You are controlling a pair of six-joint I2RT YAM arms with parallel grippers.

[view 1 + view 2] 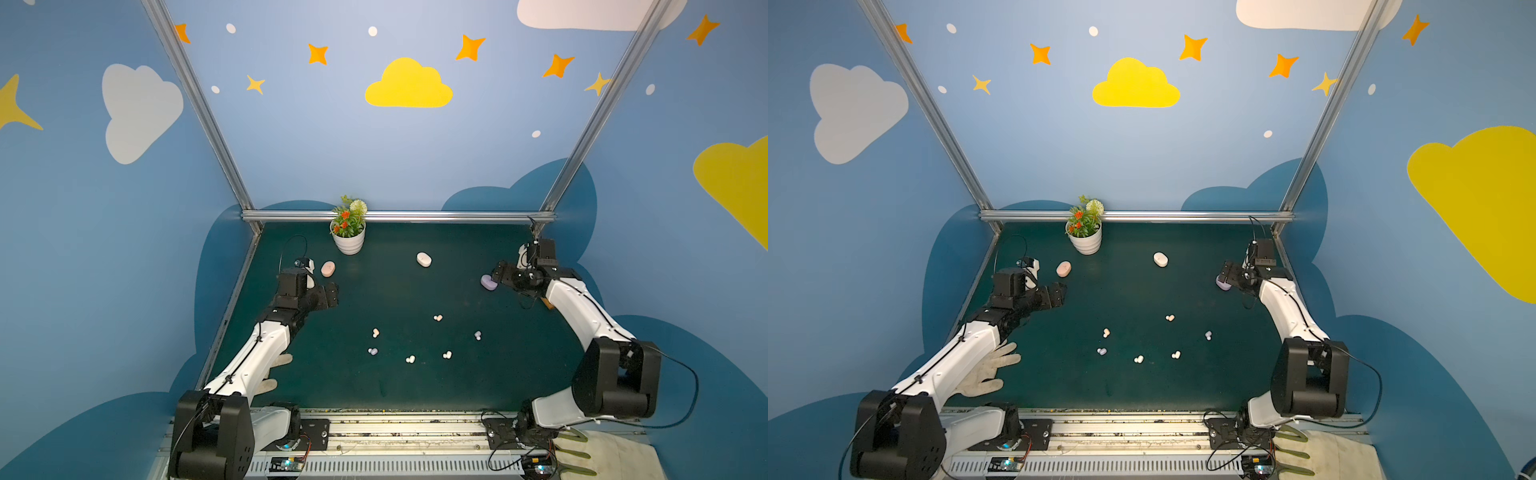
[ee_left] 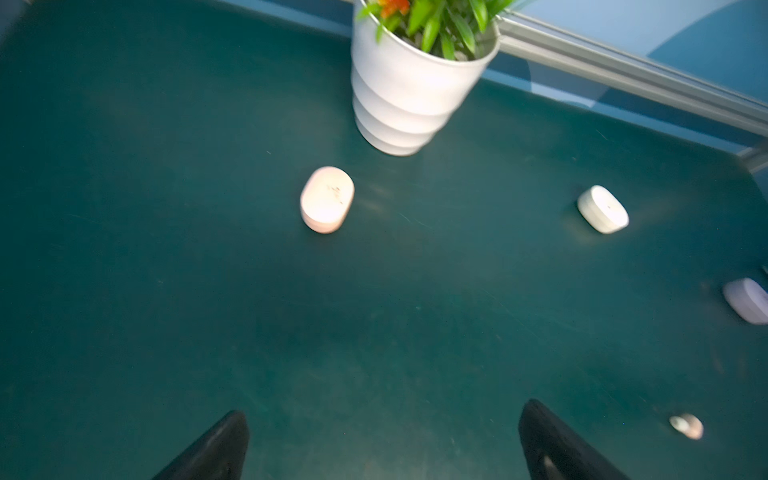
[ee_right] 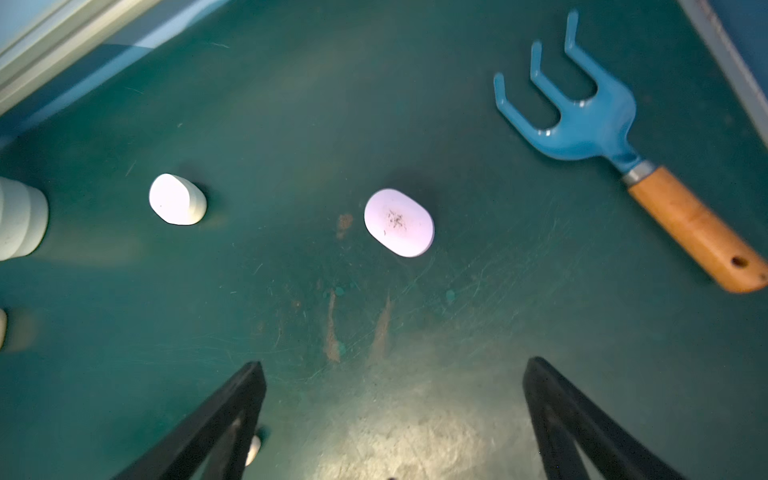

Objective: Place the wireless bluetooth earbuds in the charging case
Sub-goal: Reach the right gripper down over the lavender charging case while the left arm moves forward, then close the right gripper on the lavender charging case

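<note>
The lilac case is the one nearest the blue hand rake. Next, my right gripper closes on the rounded ends of the lilac case (image 1: 488, 281) (image 3: 399, 222).
Three shut oval cases lie on the green mat: a pink case (image 1: 328, 269) (image 2: 327, 199), a white case (image 1: 424, 259) (image 3: 176, 199) and a lilac case (image 1: 488, 282) (image 3: 399, 222). Several tiny earbuds are scattered mid-mat, among them a pinkish one (image 1: 438, 318), a lilac one (image 1: 372, 351) and a whitish one (image 1: 410, 359). My left gripper (image 1: 328, 293) (image 2: 384, 411) hovers open and empty just short of the pink case. My right gripper (image 1: 496, 274) (image 3: 395, 363) is open and empty too, above the mat right beside the lilac case.
A white flower pot (image 1: 348, 239) stands at the back beside the pink case. A blue hand rake with a wooden handle (image 3: 602, 124) lies near the right wall. A glove (image 1: 270, 374) lies under the left arm. An aluminium rail (image 1: 415, 216) bounds the back.
</note>
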